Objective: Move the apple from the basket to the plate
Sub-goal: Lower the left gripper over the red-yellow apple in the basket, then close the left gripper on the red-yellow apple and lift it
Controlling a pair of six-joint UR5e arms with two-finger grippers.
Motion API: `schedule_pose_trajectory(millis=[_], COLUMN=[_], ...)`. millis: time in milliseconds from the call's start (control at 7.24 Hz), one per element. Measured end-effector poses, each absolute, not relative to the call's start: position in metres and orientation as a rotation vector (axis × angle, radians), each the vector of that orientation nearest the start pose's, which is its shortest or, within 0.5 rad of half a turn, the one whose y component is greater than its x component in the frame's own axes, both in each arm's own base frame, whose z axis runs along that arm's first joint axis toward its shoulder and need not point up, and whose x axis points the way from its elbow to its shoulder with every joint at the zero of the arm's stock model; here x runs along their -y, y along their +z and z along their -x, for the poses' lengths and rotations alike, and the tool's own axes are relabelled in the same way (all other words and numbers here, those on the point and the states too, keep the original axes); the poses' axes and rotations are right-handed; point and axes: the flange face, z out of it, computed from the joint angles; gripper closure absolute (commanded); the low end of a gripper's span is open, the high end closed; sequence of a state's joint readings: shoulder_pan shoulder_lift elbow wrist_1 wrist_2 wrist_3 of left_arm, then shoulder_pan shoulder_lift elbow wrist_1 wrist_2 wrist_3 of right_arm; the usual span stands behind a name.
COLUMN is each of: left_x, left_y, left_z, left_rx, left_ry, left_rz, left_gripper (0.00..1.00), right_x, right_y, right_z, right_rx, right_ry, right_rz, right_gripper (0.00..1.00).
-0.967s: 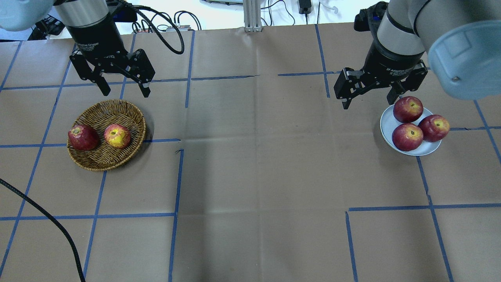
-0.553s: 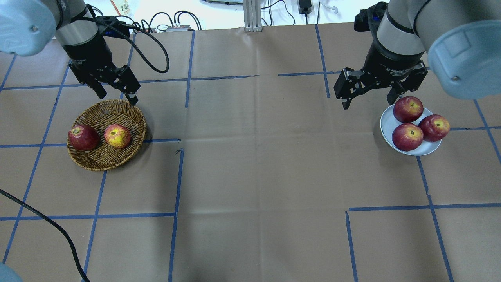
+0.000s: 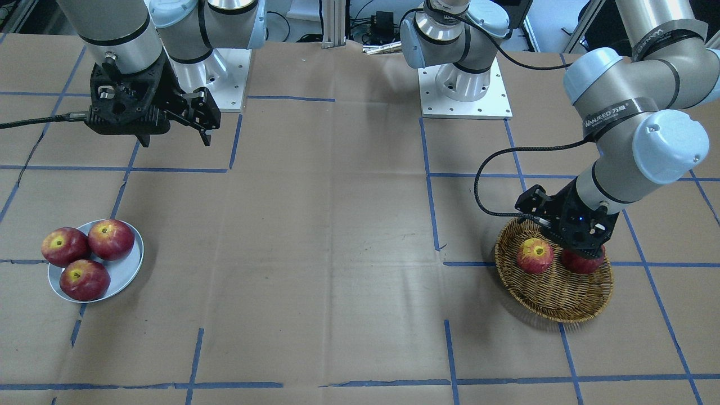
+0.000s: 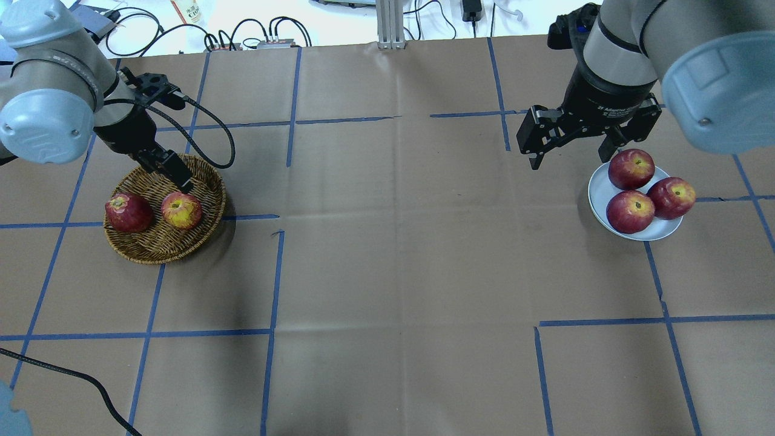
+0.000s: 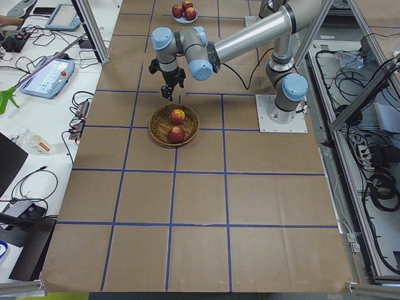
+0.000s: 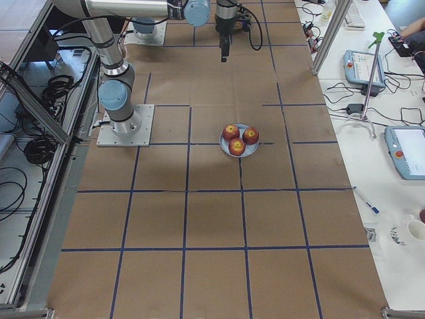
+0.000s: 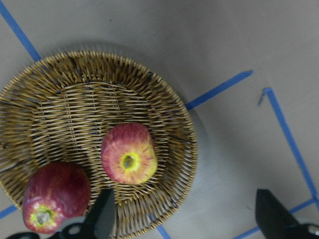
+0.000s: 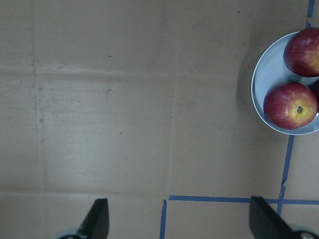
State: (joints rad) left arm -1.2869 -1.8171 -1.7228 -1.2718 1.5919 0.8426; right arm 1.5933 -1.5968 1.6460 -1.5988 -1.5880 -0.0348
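Note:
The streaky pinkish-red apple is beside the darker red apple in the wicker basket. Next, my left gripper needs to close around the middle of the streaky pinkish-red apple (image 3: 535, 256) (image 7: 128, 153).
The apple (image 4: 181, 210), streaky pinkish-red with a broad yellow stem patch, lies in the right half of the wicker basket (image 4: 158, 248), next to a darker red apple (image 4: 128, 212). My left gripper (image 4: 175, 175) is open and empty, low over the basket's far side. In the left wrist view the apple (image 7: 129, 153) lies just above the left finger (image 7: 103, 219). In the front view the gripper (image 3: 579, 239) partly hides the darker apple, beside the apple (image 3: 535, 255). My right gripper (image 4: 572, 154) is open and empty, hovering left of the pale plate (image 4: 599, 194).
Three dark red apples (image 4: 631, 211) fill most of the plate, leaving a bare strip on its left side. A black cable (image 4: 60, 369) crosses the table's near left corner. Blue tape lines grid the brown paper. Cables and a post stand at the far edge.
My left arm has come down and forward from behind the basket to low over its far side. The right arm, apples and plate have not moved.

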Motion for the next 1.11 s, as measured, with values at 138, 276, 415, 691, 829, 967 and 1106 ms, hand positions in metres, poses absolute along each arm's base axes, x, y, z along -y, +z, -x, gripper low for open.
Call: schedule_pose_trajectory(millis=[138, 276, 415, 691, 829, 967, 1106], left_x=[0.567, 0.567, 0.568, 0.566, 0.565, 0.566, 0.567], left_y=[0.298, 0.281, 0.264, 0.237, 0.228, 0.22, 0.211], left_z=[-0.046, -0.062, -0.07, -0.072, -0.072, -0.072, -0.071], left_rx=[-3.064, -3.076, -3.08, -3.094, -3.106, -3.117, -3.126], left_ry=[0.156, 0.156, 0.146, 0.147, 0.155, 0.164, 0.174], left_rz=[-0.847, -0.808, -0.782, -0.732, -0.703, -0.678, -0.655], left_gripper=[0.01, 0.01, 0.01, 0.01, 0.01, 0.01, 0.04], right_x=[0.475, 0.475, 0.475, 0.474, 0.474, 0.473, 0.473], right_y=[0.467, 0.467, 0.468, 0.468, 0.469, 0.471, 0.471], right_z=[-0.142, -0.142, -0.142, -0.142, -0.142, -0.142, -0.142], right_rx=[-3.158, -3.157, -3.157, -3.157, -3.158, -3.157, -3.157], right_ry=[0.032, 0.029, 0.028, 0.03, 0.028, 0.02, 0.016], right_rz=[0.092, 0.092, 0.092, 0.091, 0.091, 0.091, 0.09], right_gripper=[0.0, 0.0, 0.0, 0.0, 0.0, 0.0, 0.0])
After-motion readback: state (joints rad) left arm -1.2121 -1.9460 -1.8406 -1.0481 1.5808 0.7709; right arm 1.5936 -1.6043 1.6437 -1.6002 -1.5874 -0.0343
